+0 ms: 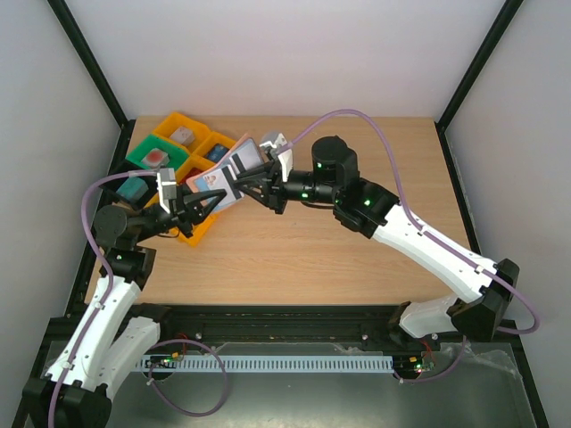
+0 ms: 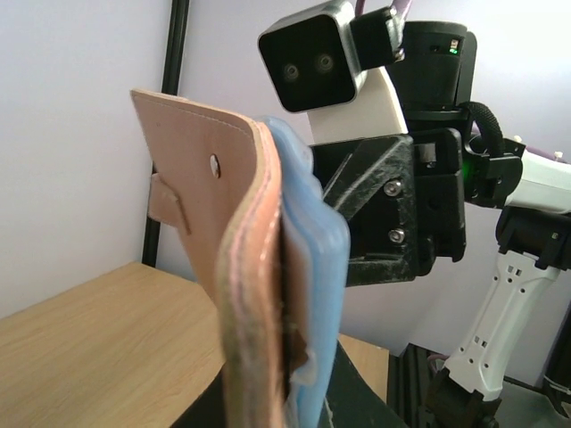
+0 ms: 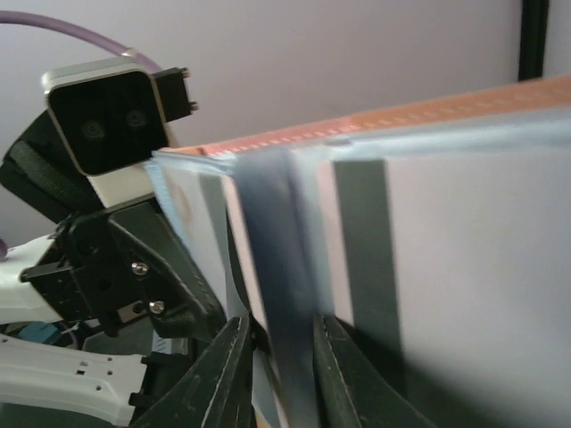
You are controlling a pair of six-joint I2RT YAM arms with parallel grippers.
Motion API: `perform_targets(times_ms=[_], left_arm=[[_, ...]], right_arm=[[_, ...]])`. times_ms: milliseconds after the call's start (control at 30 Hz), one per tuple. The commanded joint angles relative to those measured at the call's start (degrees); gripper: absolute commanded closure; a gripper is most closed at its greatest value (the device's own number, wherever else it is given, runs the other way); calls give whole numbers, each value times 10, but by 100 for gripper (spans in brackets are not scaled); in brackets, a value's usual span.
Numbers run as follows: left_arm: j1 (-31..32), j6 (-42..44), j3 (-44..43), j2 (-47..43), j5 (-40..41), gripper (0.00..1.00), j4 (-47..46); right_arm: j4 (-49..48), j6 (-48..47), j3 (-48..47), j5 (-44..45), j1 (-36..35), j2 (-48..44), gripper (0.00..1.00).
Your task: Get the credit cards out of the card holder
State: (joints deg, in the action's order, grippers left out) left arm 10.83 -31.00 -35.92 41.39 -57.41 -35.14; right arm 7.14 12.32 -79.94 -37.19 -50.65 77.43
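My left gripper is holding the tan card holder, which now hangs upright over the table's front half. It will let go of it on the bare wooden table (image 1: 258, 243) next to the nearest yellow tray.
The tan card holder (image 2: 210, 223) stands upright, gripped at its lower end by my left gripper (image 2: 277, 412), which is shut on it. Light blue plastic card sleeves (image 2: 317, 267) stick out of it on the right side. The holder and cards (image 1: 223, 171) hang high over the table's front half, between my left gripper (image 1: 207, 203) and right gripper (image 1: 241, 185). In the right wrist view my right gripper (image 3: 281, 374) straddles a blurred blue-grey card edge (image 3: 277, 267) with its jaws slightly apart; a gap shows beside the left finger (image 3: 223, 379). A white and grey card face (image 3: 464, 267) fills the right.
Yellow and green trays (image 1: 183, 147) holding small coloured blocks sit at the back left, behind and below the grippers. A teal block (image 1: 134, 189) lies by the left edge. Black frame posts stand at the table's corners.
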Motion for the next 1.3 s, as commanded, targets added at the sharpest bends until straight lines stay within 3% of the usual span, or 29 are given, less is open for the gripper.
perform_targets(times_ms=[0, 133, 300, 400, 533, 767, 933, 1067, 1200, 1267], left_arm=[[9, 12, -4, -5, -38, 98, -26], [9, 12, -5, -6, -38, 98, -26], [9, 12, -3, -7, -40, 98, -25], [9, 11, -1, -7, -43, 98, -29], [9, 9, -3, -7, -43, 97, -31], [9, -17, -2, -6, -48, 84, -49], [8, -25, -3, -6, -54, 81, -56], [8, -27, -3, -6, -54, 83, -56], [9, -18, -3, -6, -46, 97, -45], [8, -17, -2, -6, -42, 98, -40]], right_arm=[[-10, -5, -22, -5, -18, 20, 80], [-18, 0, -23, -23, -19, 24, 78], [-27, -2, -16, -35, -19, 15, 83], [-24, -1, -22, -78, -19, 17, 98], [-18, 0, -18, -105, -18, 10, 98], [-40, 24, 18, -114, 14, -30, 99], [-40, 31, 25, -127, 37, -44, 98], [-34, 31, 26, -138, 48, -48, 98], [-18, 20, 26, -142, 64, -54, 98], [-2, 12, 27, -138, 77, -60, 98]])
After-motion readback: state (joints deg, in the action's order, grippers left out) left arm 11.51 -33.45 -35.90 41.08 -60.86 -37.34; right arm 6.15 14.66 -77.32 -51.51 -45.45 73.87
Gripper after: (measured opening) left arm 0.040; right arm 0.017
